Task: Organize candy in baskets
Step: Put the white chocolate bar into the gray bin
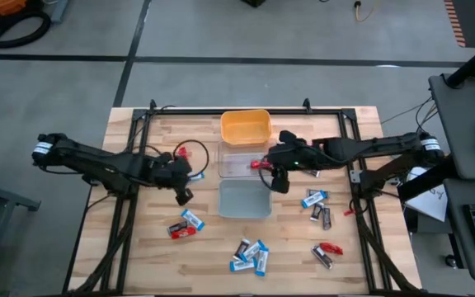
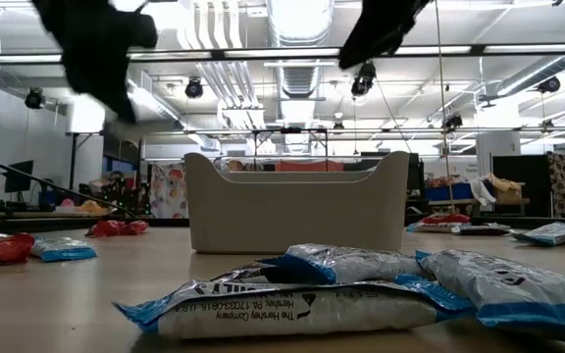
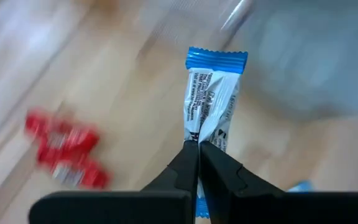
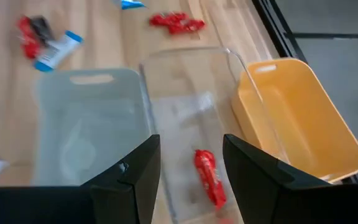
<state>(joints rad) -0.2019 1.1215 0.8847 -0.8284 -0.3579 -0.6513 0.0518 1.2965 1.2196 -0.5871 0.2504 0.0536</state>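
My left gripper will release the blue-and-white candy, now held above the table, on the bottom of the grey-blue basket, close to its near side [image 1: 241,211].
Three baskets stand in a row at the table's middle: yellow-orange [image 1: 245,126] farthest, clear [image 1: 242,161], grey-blue [image 1: 244,199] nearest. My left gripper [image 1: 186,176], left of the clear basket, is shut on a blue-and-white candy [image 3: 210,102] above the table. My right gripper [image 4: 191,168] hovers open over the clear basket [image 4: 191,124], on whose floor a red candy [image 4: 209,177] lies, touching neither finger. Loose candy lies on the boards: a red one [image 1: 184,152], a red, dark and blue-and-white trio [image 1: 185,225], a blue cluster [image 1: 250,254], and others at the right [image 1: 320,206]. My left gripper pinches the blue-and-white candy between its two fingertips, near the wrapper's middle [image 3: 197,138]. The fingers slant down from the table's left and lie along the bar. The bar sticks out past the fingertips, crimped far end [image 3: 217,59] foremost, lifted clear of the table.
A black frame [image 1: 246,111] borders the wooden table top. More candy lies near the front right [image 1: 326,252]. In the low view blue-and-white bars [image 2: 292,304] lie in front of the grey-blue basket [image 2: 297,211]. Bare boards show at the near left.
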